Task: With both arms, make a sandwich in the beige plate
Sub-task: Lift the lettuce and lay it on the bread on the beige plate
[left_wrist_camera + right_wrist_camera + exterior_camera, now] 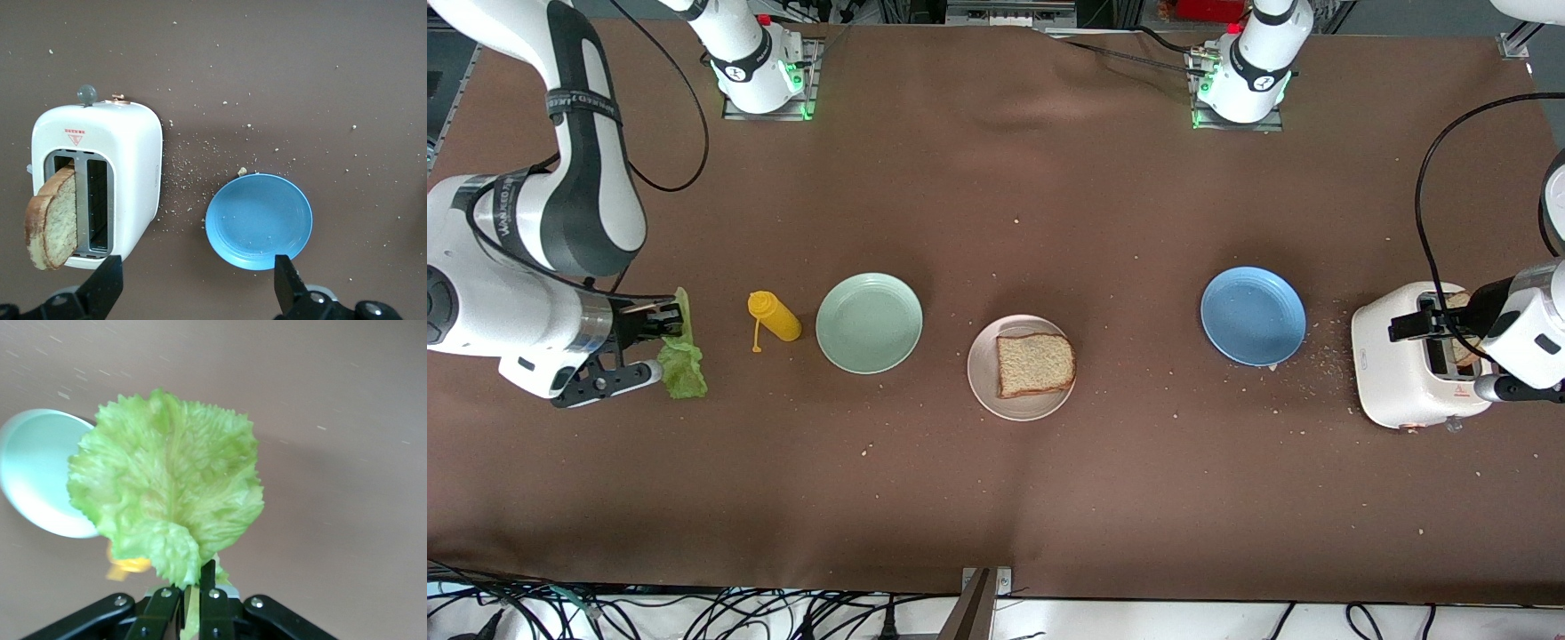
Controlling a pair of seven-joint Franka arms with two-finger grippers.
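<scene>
Next, my right gripper puts the lettuce leaf down on the bread slice's half (pixel 1020 377) nearest the mint-green plate.
One brown bread slice (pixel 1035 364) lies flat on the beige plate (pixel 987 391) in the middle of the table. A second bread slice (pixel 50 223) sticks up out of a slot of the white toaster (pixel 127 153) at the left arm's end. My left gripper (pixel 197 273) hangs open in the air by the toaster (pixel 1396 373), holding nothing. Over the right arm's end of the table, my right gripper (pixel 193 583) is shut on the stem of a crinkled green lettuce leaf (pixel 167 500), which dangles from the fingers (pixel 682 360).
A blue plate (pixel 1252 316) sits between the beige plate and the toaster, with crumbs scattered around it. A mint-green plate (pixel 869 322) and a yellow squeeze bottle (pixel 775 316) lie between the beige plate and the held lettuce.
</scene>
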